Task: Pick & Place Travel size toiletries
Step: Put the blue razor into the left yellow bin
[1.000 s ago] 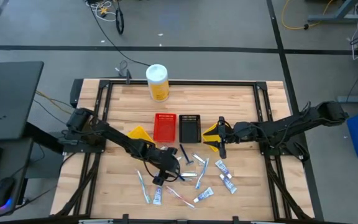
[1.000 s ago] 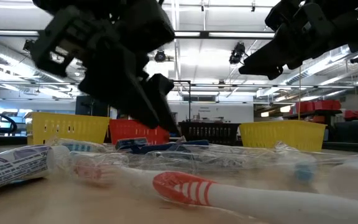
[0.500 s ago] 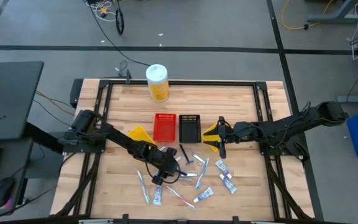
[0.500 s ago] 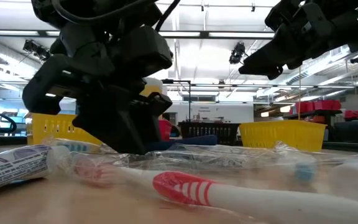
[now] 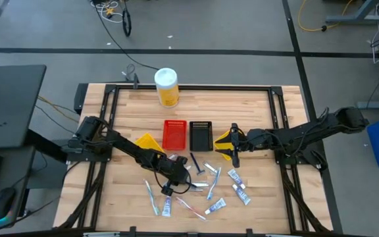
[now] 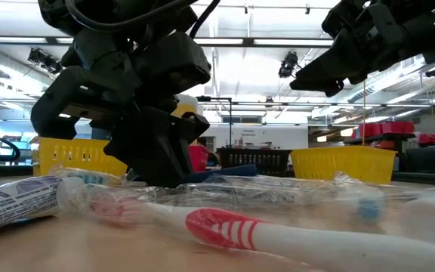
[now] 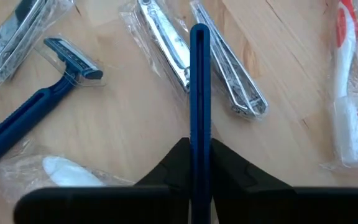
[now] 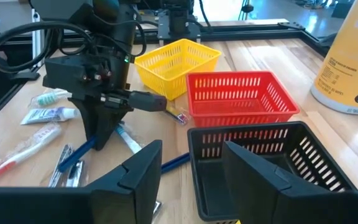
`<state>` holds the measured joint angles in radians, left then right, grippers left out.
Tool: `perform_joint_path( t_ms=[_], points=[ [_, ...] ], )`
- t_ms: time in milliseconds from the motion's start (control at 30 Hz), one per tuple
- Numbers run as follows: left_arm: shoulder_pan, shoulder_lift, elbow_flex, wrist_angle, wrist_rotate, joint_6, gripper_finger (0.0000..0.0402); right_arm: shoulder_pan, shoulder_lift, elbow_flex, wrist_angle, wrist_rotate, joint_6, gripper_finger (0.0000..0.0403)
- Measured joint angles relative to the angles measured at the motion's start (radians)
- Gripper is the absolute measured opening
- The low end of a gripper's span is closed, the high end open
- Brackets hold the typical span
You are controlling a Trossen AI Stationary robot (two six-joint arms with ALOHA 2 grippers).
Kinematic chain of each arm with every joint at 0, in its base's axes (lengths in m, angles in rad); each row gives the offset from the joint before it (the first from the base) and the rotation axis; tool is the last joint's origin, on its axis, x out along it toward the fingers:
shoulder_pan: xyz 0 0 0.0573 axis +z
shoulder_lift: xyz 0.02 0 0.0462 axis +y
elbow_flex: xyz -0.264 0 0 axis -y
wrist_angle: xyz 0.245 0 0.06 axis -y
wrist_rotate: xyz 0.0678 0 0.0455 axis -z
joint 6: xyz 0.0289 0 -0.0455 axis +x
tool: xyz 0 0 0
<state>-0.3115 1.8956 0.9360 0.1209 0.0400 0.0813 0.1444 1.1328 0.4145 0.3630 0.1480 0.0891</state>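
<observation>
Next, my left gripper lets go of the dark blue handle inside the yellow bin [image 5: 150,155], which is beside the red bin.
Travel size toiletries lie scattered on the wooden table's near middle: white tubes [image 5: 216,206], toothbrushes [image 5: 151,197], a wrapped blue razor [image 7: 42,102] and wrapped metal clippers [image 7: 166,50]. My left gripper [image 5: 175,176] is down among them, shut on a slim dark blue handle [image 7: 201,74]. In the low view it [image 6: 157,155] stands just behind a red-and-white toothbrush [image 6: 232,230]. My right gripper [image 5: 232,148] waits open above the table, at the right yellow bin [image 5: 224,139]; in its own view [image 8: 194,180] nothing is between its fingers. My left gripper pinches the blue handle [image 7: 201,134] between its two fingers, which come slanting down from the table's left side and lie along it. The handle's free end [image 7: 200,34] reaches forward over the wrapped clippers. Whether the handle is clear of the table, I cannot tell.
A yellow bin [image 5: 149,141], a red bin [image 5: 174,134] and a black bin [image 5: 201,134] stand in a row at the table's middle. A tall yellow canister with a white lid [image 5: 166,87] stands at the far edge. A metal frame borders the table.
My left gripper has sunk a little toward the table among the toiletries and has shut, taking hold of the blue handle.
</observation>
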Motion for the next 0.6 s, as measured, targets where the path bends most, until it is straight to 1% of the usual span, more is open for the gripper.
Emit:
perform_joint_path(
  t_ms=[100,200,300,433,533,600],
  points=[
    [0.000,-0.007,-0.001,0.005,-0.001,-0.001,0.0043,0.000,0.000,0.000,0.000,0.000,0.000,0.0174],
    [0.000,-0.041,-0.001,-0.009,-0.011,0.004,0.0056,0.000,0.000,0.000,-0.001,0.000,0.000,0.0175],
    [0.000,-0.091,0.000,-0.054,-0.052,0.019,0.0055,0.000,0.000,0.000,0.000,0.000,0.000,0.0177],
    [0.007,-0.193,-0.001,-0.174,-0.092,0.033,0.0041,0.000,0.000,0.000,-0.001,0.000,0.000,0.0174],
    [0.018,-0.289,-0.001,-0.302,-0.132,0.003,0.0042,0.000,0.000,0.000,0.000,0.000,0.000,0.0172],
    [0.024,-0.354,0.000,-0.368,-0.169,-0.011,0.0051,0.000,0.000,0.000,0.000,0.000,0.000,0.0172]
  ],
)
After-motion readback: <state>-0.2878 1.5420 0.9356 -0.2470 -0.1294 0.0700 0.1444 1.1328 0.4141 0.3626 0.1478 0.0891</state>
